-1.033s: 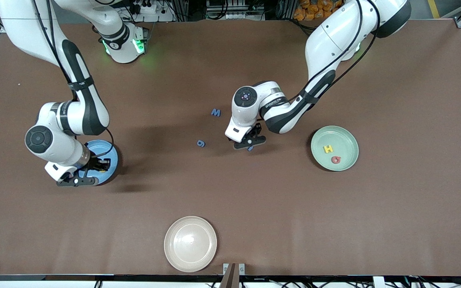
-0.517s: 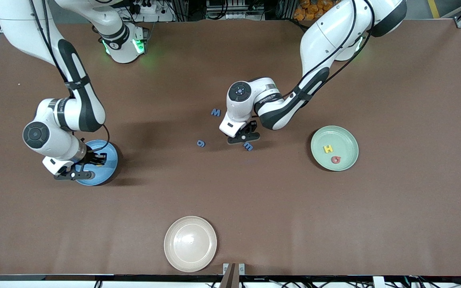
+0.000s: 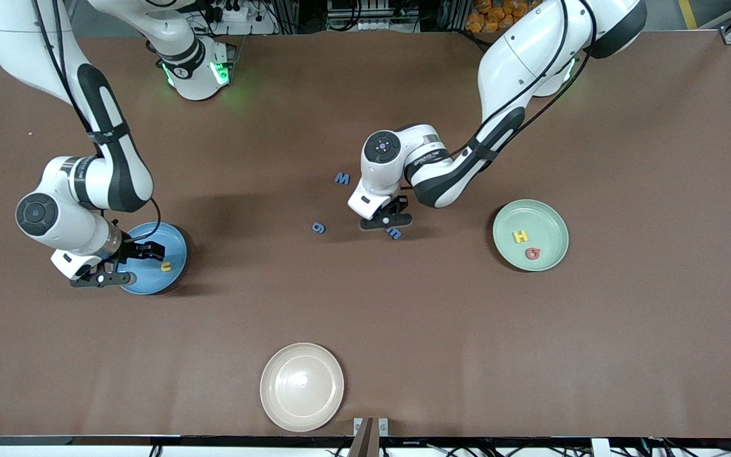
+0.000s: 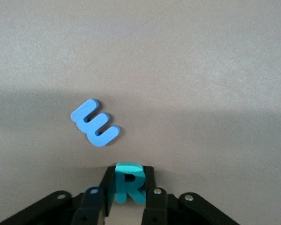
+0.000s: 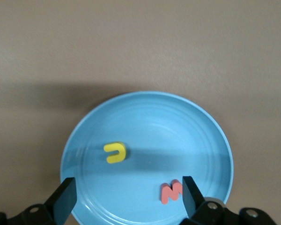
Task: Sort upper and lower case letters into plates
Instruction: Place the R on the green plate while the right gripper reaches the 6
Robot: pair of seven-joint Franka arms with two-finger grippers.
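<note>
Next, I set the teal letter R on the mint green plate (image 3: 533, 233) next to the yellow H with my left gripper.
My left gripper (image 3: 386, 221) (image 4: 128, 186) is shut on a teal letter R (image 4: 129, 183), low over the middle of the table. A blue letter m (image 3: 394, 233) (image 4: 94, 123) lies on the table beside it. A blue M (image 3: 341, 178) and a blue g (image 3: 318, 227) lie toward the right arm's end from there. My right gripper (image 3: 104, 277) (image 5: 126, 197) hangs open over the edge of the sky-blue plate (image 3: 143, 282) (image 5: 145, 108), which holds a yellow u (image 3: 165, 267) (image 5: 115, 152) and a red letter (image 5: 171, 192). The mint green plate (image 3: 553, 219) holds a yellow H (image 3: 520, 237) and a red letter (image 3: 533, 253).
A cream-white plate (image 3: 302, 387) sits near the table edge closest to the front camera. Both arms reach in from their bases at the other long edge. The brown table (image 3: 625, 355) holds the mint green plate toward the left arm's end.
My left gripper has shut on the teal R after shifting off the blue m. My right gripper has opened, left the yellow u in the sky-blue plate and drifted toward its end of the table.
</note>
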